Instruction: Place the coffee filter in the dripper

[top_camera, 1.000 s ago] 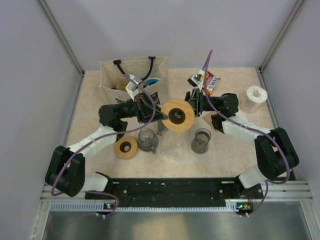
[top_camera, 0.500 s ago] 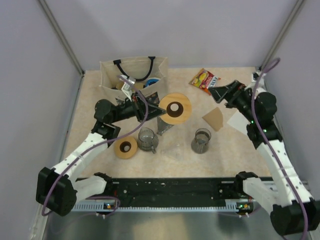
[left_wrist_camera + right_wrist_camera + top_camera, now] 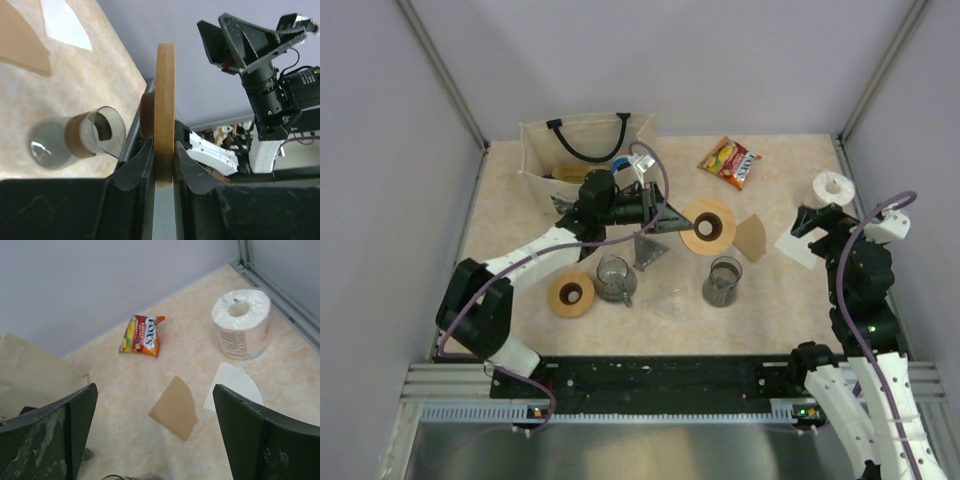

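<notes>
I need to release the dripper from my left gripper onto the opening of the glass cup [image 3: 725, 271] [image 3: 108, 131] that is nearest to the brown coffee filter.
My left gripper [image 3: 670, 221] is shut on the rim of the dripper [image 3: 708, 226], a flat tan ring with a dark centre hole, held level above the table. In the left wrist view the dripper [image 3: 165, 90] stands edge-on between my fingers [image 3: 142, 160]. A brown coffee filter [image 3: 752, 238] lies flat on the table just right of the ring. A white filter [image 3: 795, 248] lies beside it. My right gripper [image 3: 817, 222] is open and empty, raised over the white filter. The right wrist view shows the brown filter [image 3: 175, 407] and the white filter [image 3: 234, 385] below its wide-open jaws.
A glass cup [image 3: 723, 281] stands below the ring, another cup [image 3: 614, 278] to its left. A second tan ring [image 3: 571, 295] lies flat, a dark grey cone [image 3: 647, 250] stands mid-table. Tote bag [image 3: 585, 160] back left, snack bag [image 3: 730, 162], paper roll [image 3: 833, 187] back right.
My left gripper has carried the tan ring to the right, close to the brown filter. My right arm has drawn back to the right side, still open.
</notes>
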Robot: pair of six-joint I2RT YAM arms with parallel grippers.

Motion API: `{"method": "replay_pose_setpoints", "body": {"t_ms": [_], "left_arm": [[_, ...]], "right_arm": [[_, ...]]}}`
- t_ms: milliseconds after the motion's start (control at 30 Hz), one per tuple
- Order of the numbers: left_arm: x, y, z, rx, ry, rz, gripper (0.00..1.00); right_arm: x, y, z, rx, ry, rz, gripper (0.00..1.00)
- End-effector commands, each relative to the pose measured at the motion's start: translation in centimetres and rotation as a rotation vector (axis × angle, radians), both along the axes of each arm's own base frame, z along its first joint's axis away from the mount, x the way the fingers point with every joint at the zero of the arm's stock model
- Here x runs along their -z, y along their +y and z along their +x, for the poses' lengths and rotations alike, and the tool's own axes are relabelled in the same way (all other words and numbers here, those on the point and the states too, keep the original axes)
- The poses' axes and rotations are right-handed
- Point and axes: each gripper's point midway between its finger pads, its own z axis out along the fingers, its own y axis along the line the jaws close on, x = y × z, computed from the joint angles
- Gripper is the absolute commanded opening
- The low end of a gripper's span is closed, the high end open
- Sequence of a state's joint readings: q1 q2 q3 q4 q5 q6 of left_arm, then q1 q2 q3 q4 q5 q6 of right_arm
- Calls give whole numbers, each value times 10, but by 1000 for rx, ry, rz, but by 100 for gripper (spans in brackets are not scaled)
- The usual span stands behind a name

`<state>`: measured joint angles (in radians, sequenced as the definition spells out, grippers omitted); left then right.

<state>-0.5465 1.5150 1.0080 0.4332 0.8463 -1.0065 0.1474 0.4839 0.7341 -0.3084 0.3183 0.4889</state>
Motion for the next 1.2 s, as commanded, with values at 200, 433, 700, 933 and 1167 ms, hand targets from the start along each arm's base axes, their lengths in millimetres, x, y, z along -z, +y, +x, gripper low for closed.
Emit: {"method": "replay_pose_setpoints", "body": {"t_ms": [200, 433, 700, 933, 1167], "left_arm": [[11, -50, -30, 192, 182, 34, 0], [38, -64, -40, 216, 295, 124, 0], [50, -75, -38, 252, 390, 120, 0], [63, -76, -35, 219, 441, 164, 0], [73, -76, -39, 241, 472, 176, 0]], "right_arm": [[16, -20, -5, 95, 62, -56, 99], [18, -14, -2, 66, 74, -56, 99], [20, -12, -2, 52, 81, -60, 99], [22, -11, -1, 46, 87, -59, 99], [22, -10, -1, 42, 89, -62, 99]]}}
